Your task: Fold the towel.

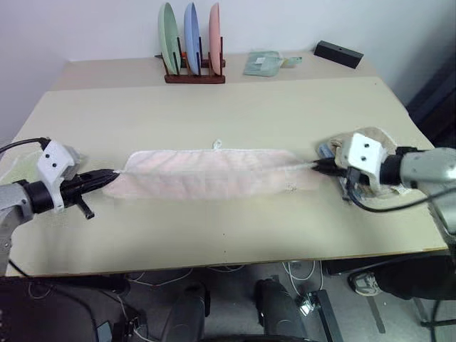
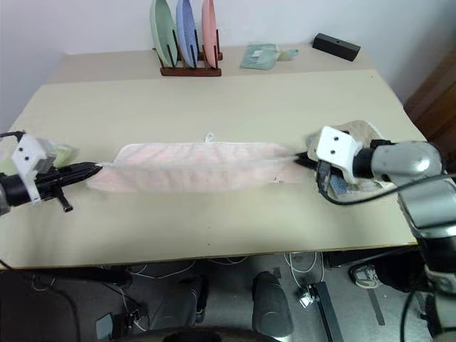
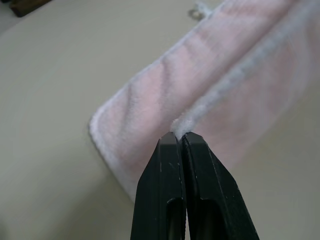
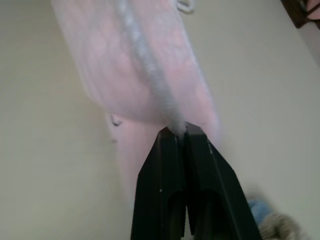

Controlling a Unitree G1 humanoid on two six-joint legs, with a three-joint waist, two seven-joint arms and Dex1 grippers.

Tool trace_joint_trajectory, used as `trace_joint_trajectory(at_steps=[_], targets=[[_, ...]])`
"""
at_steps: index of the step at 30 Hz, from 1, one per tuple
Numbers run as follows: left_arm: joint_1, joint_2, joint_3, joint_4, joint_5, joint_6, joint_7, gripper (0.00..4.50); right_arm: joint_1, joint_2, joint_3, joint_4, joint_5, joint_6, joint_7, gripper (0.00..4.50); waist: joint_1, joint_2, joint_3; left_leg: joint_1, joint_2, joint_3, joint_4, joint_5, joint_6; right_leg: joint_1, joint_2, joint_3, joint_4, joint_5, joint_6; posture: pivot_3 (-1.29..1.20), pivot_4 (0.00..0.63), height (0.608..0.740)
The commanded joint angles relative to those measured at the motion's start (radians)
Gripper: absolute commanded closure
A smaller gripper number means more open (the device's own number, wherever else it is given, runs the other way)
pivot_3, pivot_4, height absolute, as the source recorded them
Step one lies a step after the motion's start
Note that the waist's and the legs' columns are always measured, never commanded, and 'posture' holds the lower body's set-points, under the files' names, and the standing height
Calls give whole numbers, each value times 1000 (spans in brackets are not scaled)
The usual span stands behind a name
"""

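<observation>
My left gripper needs to release the towel's pinched edge, now still held raised above the tabletop, on its far corner (image 1: 136, 150) (image 3: 98, 118) nearest to the light green cloth.
The pale pink towel (image 1: 206, 173) lies stretched left to right across the middle of the table, folded lengthwise, its small loop (image 1: 217, 144) at the far edge. My left gripper (image 1: 114, 173) is shut on the towel's left end, pinching the white stitched edge (image 3: 182, 125). My right gripper (image 1: 318, 165) is shut on the towel's right end, with the edge (image 4: 175, 122) bunched between its fingertips. Both grippers are raised above the tabletop.
A beige-brown towel (image 1: 374, 142) lies bunched under my right hand near the table's right edge. A rack with three upright plates (image 1: 191, 43), a pale green packet (image 1: 263, 63) and a black box (image 1: 338, 53) stand along the far side. A light green cloth (image 2: 60, 152) lies at the left edge.
</observation>
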Motion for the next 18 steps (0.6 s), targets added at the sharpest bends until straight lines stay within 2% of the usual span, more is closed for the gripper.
trace_joint_trajectory(at_steps=[1,9,18], targets=[[-124,-37,-72,145,82,-104,21,4500,-124,59,56,201,-100,-124,-37,4467,0,0,0,-1,0,0,0,0,0,-1,0,0,0,0,0,0,150,740],[-347,-134,-188,485,219,-291,56,4500,-300,170,123,602,-213,-335,-64,4467,-6,0,0,-1,-1,0,0,0,0,-1,0,0,1,0,0,0,150,740],[-425,-187,-197,654,268,-403,132,4500,-350,232,113,734,-238,-406,-119,4467,-8,0,0,-1,-1,0,0,0,0,-2,0,0,2,0,0,0,150,740]])
